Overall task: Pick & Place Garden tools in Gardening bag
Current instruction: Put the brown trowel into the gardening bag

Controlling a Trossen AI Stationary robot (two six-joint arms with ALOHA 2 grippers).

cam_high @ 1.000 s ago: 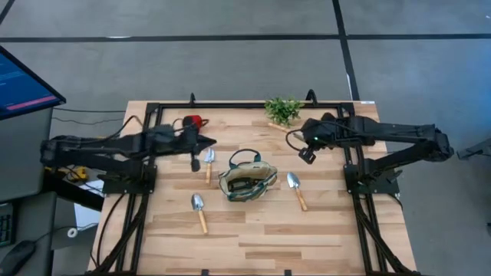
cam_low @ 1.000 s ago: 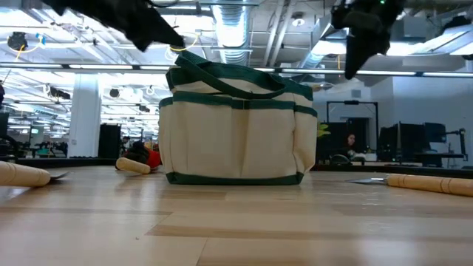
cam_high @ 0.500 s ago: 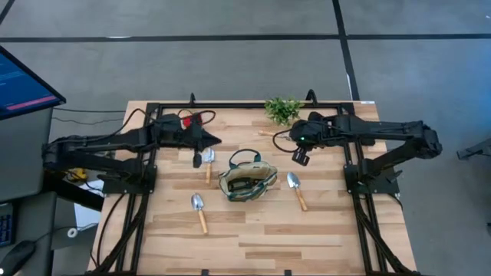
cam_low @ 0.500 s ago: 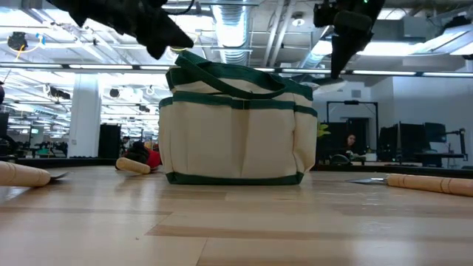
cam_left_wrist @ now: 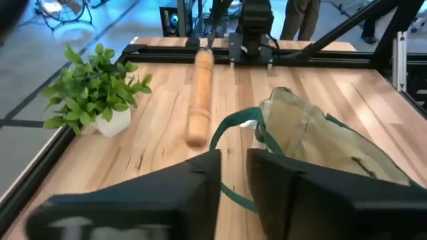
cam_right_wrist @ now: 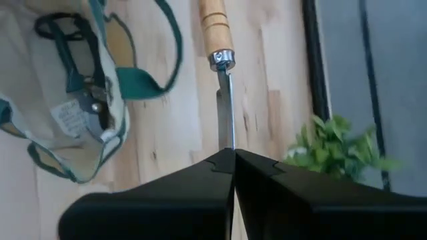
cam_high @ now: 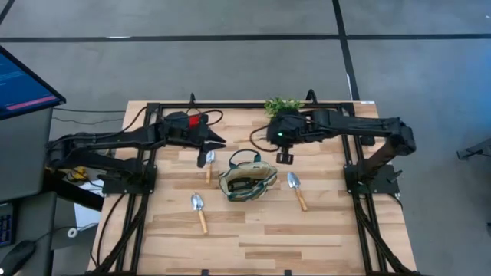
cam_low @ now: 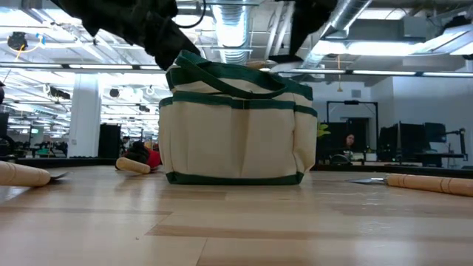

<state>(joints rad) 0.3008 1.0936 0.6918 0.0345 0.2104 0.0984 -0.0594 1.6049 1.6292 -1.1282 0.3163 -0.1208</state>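
Note:
My right gripper is holding the lifted trowel by its metal blade, so my left gripper needs to open wider and grab that trowel's wooden handle [cam_left_wrist: 200,100] before bagging it.
The khaki gardening bag [cam_high: 247,181] with green trim stands mid-table, with dark-handled shears [cam_right_wrist: 85,100] inside it. My right gripper [cam_high: 270,138] is just beyond the bag's far side, shut on a wooden-handled trowel [cam_left_wrist: 200,93]. My left gripper [cam_high: 221,142], its fingers a narrow gap apart [cam_left_wrist: 233,180], is empty and hovers left of the bag's far side. Three trowels lie flat on the table: one left of the bag [cam_high: 207,163], one near left [cam_high: 199,211], one right [cam_high: 295,189]. The red-and-black item [cam_high: 196,120] lies under my left arm. My right gripper pinches the trowel's metal blade [cam_right_wrist: 225,130] between its two shut fingers; the blade shows edge-on between them and the handle. The fingers come steeply down from the table's right and lie across the trowel. Its wooden handle [cam_right_wrist: 215,30] sticks out past the fingertips toward the table's left, lifted clear.
A leafy green plant sprig in a white pot [cam_high: 282,105] stands at the far edge behind my right arm. A black metal frame [cam_high: 253,104] runs along the far edge and both sides. The near half of the table holds only the one trowel.
My right gripper has gone toward the table's left edge with the trowel, from beside the right frame to just beyond the bag. My left gripper has gone a little toward the table's right, nearer the bag.

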